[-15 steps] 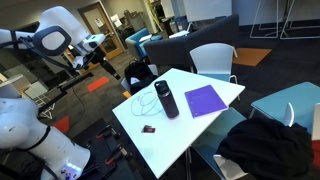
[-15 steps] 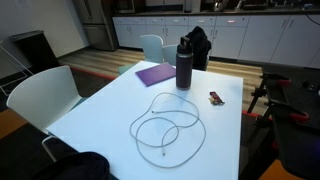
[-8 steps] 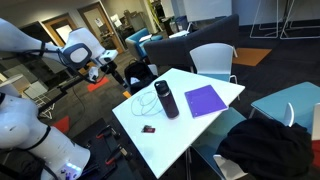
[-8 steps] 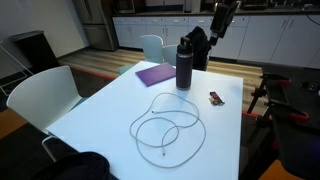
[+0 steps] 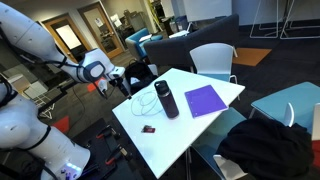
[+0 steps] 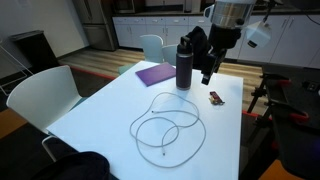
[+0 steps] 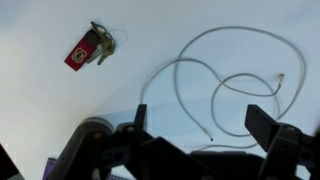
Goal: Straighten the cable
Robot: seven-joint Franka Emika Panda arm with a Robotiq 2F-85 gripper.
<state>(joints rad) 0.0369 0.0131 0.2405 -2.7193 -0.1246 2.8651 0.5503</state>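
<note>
My gripper should next need to move over to the white cable's metal-tipped end (image 5: 138, 94) (image 7: 279, 82) beside its small inner loop, and I should close it there.
A white cable (image 6: 165, 125) lies in loose overlapping loops on the white table (image 6: 105, 110). It also shows in an exterior view (image 5: 143, 100) and in the wrist view (image 7: 179, 97), where one free end lies between the fingers. My gripper (image 6: 206, 72) is open and empty. It hangs above the table's near side, over the edge of the loops. It also shows in an exterior view (image 5: 120, 83). In the wrist view both dark fingers (image 7: 205, 125) frame the cable below without touching it.
A dark bottle (image 6: 184, 63) stands upright next to a purple notebook (image 6: 157, 73). A red key fob (image 6: 216, 97) lies near the table edge and shows in the wrist view (image 7: 85, 50). White chairs (image 6: 40, 95) surround the table.
The arm has swung in and come down from high above toward the table near the cable. The cable, bottle and fob have not moved.
</note>
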